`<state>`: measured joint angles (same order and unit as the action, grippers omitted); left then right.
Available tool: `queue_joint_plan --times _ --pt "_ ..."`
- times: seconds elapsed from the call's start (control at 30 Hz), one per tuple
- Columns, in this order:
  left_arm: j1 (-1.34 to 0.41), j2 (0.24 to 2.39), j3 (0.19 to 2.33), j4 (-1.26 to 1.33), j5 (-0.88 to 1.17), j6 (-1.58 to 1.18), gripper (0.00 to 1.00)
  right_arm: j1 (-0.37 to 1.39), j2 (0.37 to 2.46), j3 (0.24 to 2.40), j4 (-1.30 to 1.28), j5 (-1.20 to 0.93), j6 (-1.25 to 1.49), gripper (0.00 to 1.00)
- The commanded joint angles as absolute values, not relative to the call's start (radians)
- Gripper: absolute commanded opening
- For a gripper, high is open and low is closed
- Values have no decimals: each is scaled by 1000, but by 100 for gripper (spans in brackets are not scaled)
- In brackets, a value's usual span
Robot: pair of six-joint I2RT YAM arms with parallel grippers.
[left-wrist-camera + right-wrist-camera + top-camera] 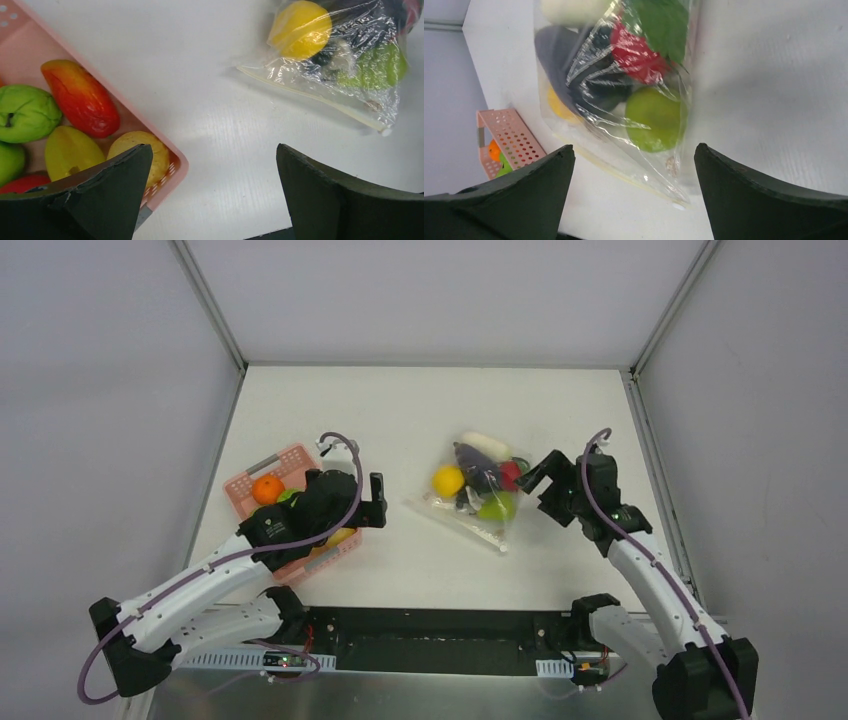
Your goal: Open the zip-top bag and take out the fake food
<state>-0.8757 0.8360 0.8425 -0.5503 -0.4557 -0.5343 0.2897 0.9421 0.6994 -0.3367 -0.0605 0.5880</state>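
Observation:
Next, my left gripper moves next to the zip's white slider (503, 548) (385, 132) at the zip-top bag's near corner, by the green fruit, and closes there.
The clear zip-top bag (470, 516) lies on the table right of centre, its zip strip (310, 95) along the near edge. Inside it are fake food pieces: a yellow round fruit (448, 480), a white vegetable (485, 443), a purple eggplant (472, 460), a red tomato (510, 473) and a green fruit (497, 506). My left gripper (378, 502) is open and empty, left of the bag over the basket's corner. My right gripper (537, 483) is open and empty, just right of the bag. In the right wrist view the bag's near corner (659, 170) lies between my open jaws (634, 160).
A pink slatted basket (245, 480) stands at the left under my left arm, holding an orange mandarin (267, 488), green apples (25, 112), a red fruit (82, 97) and yellowish fruit (70, 152). White walls close the table's back and sides.

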Motion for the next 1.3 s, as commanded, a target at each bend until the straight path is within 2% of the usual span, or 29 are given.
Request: queue_joint_plan --times 0.0,0.1,0.2,0.43,0.6,0.83,1.13,1.27 --pt "-872 886 895 -488 -361 -603 100 213 877 542 -183 -351 659 93" --pt "-871 922 903 -475 -341 -636 100 212 888 422 48 -437 767 92" --pt "-872 946 894 -445 -321 -672 100 231 980 365 256 -471 845 86" --pt "-871 1024 865 -357 -251 -755 100 358 1280 496 494 -464 843 69" --pt "-872 1094 869 -295 -215 -794 100 425 1425 570 592 -461 862 66" --pt "-871 1159 866 -220 -217 -847 100 435 1383 457 606 -413 878 67" --pt "-861 1232 857 -138 -157 -908 100 512 1409 315 847 -410 929 61" --pt "-856 1240 841 -111 -146 -932 100 532 1471 304 935 -382 939 52"
